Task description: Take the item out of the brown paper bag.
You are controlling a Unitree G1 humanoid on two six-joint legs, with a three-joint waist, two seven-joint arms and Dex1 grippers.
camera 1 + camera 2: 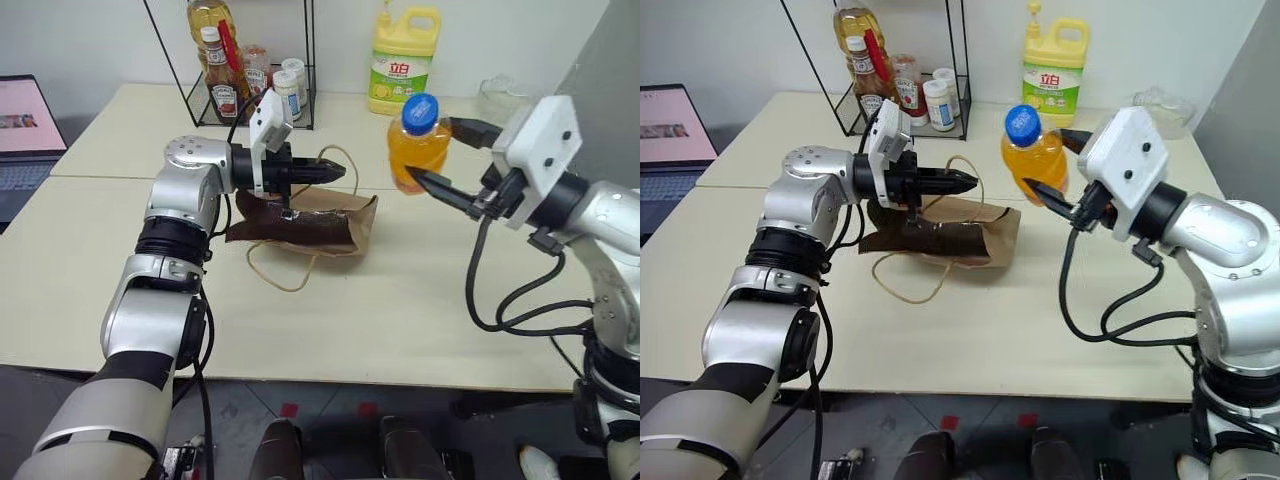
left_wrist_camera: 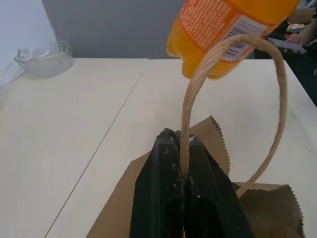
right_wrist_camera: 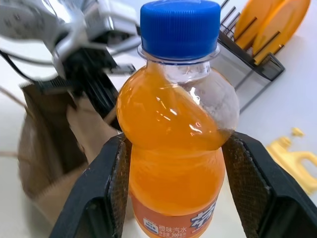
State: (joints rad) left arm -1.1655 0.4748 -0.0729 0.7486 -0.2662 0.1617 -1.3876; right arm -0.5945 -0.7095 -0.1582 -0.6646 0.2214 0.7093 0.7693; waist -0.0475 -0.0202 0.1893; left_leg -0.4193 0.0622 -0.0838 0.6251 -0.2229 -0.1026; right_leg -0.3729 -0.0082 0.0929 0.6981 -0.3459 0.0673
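Observation:
I need to let go of the brown paper bag with my left gripper on the table, before the gap (image 1: 346, 206) between the wire rack and the detergent jug.
The item (image 1: 418, 145) is a small bottle of orange drink with a blue cap. It hangs upright in the air, to the right of and above the bag, with my right gripper (image 1: 430, 150) shut on its body; the two pads (image 3: 115, 183) press its sides. The brown paper bag (image 1: 320, 225) lies creased on the table, mouth toward the front. My left gripper (image 1: 335, 170) hovers over the bag and is shut on one tan cord handle (image 2: 277, 99), lifting that loop. The other handle (image 1: 285, 275) lies slack on the table in front of the bag.
A black wire rack (image 1: 250, 80) with sauce bottles stands at the back, with a yellow detergent jug (image 1: 403, 60) to its right. A glass bowl (image 1: 500, 95) sits at the back right. An open laptop (image 1: 25, 130) stands at the far left.

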